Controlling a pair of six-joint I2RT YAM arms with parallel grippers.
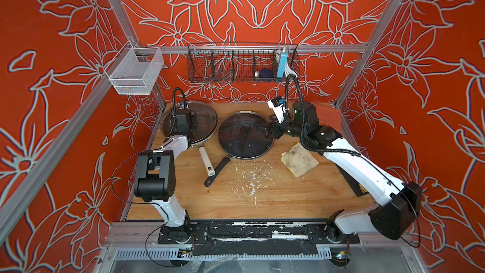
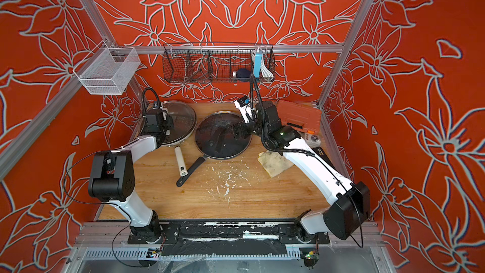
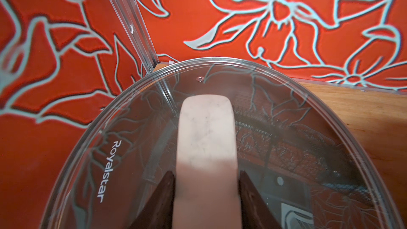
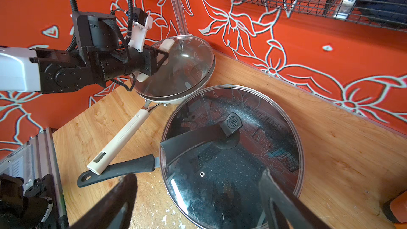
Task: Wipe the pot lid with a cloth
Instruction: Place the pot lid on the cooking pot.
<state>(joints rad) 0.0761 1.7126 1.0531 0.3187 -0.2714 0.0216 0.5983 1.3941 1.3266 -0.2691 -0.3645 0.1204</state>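
My left gripper is to let go of the cream handle once its glass lid, now over that pan, is resting on the white-handled pan [image 1: 191, 125].
A clear glass pot lid [image 1: 203, 119] with a cream handle [image 3: 207, 128] lies over a white-handled pan at the back left. My left gripper [image 3: 207, 186] is shut on that cream handle, also visible in the right wrist view [image 4: 163, 59]. A second glass lid [image 1: 245, 135] with a black handle [image 4: 198, 135] covers the dark pan in the middle. My right gripper [image 4: 198, 194] hovers open over that lid's right edge, holding nothing. The stained cream cloth [image 1: 299, 160] lies flat on the table at the right, partly under my right arm, and shows in both top views [image 2: 274, 164].
The white pan handle [image 1: 207, 162] and black pan handle [image 1: 216, 170] stick out toward the front. A black wire basket [image 1: 242, 64] hangs on the back wall, a white mesh basket [image 1: 133, 72] at the left. An orange case [image 2: 299, 118] sits back right. White flecks [image 1: 252, 179] dot the wood.
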